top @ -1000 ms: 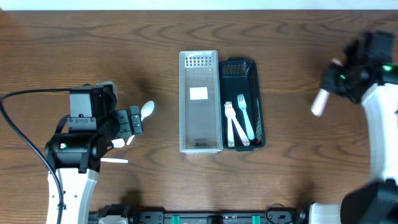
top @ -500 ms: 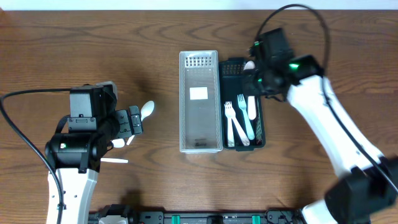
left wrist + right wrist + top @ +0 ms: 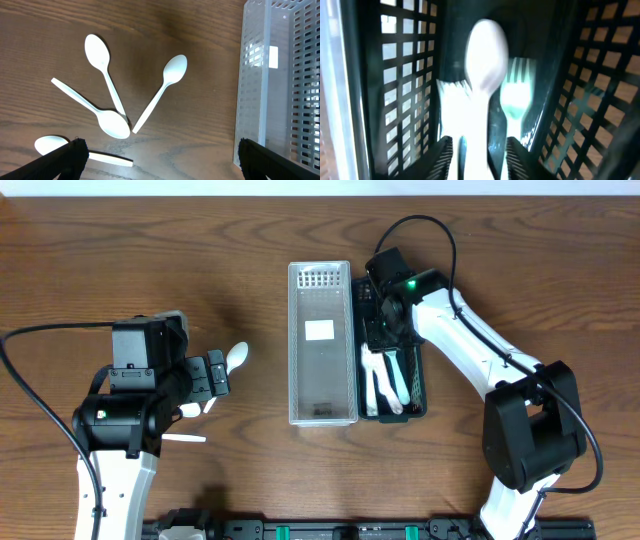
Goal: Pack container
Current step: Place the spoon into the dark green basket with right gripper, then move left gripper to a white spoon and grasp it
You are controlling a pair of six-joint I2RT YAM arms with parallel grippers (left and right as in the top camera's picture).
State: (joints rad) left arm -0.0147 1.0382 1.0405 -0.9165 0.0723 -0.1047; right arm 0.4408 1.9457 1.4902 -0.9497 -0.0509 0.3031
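Next, my left gripper moves to the loose white spoon nearest the clear container, where it will close on the bowl end of its handle [image 3: 229,371] [image 3: 164,86].
Several white plastic spoons [image 3: 172,70] lie loose on the table at the left, also in the overhead view [image 3: 236,356]. My left gripper [image 3: 160,165] is open and empty above them [image 3: 215,374]. A clear slotted container [image 3: 293,340] stands mid-table, with a black slotted basket [image 3: 421,370] against its right side. White and teal forks [image 3: 386,388] lie in the black basket. My right gripper [image 3: 385,330] is down inside the black basket [image 3: 405,75], opening to let go of a white spoon [image 3: 486,50] just over the forks [image 3: 517,95].
The clear container [image 3: 255,90] has a white label on its floor and nothing else visible in it. The right arm reaches over the table's right half. A cable loops over the right arm.
My right arm swung in from the far right with the white spoon and lowered it into the black basket. The left arm and loose spoons have not moved.
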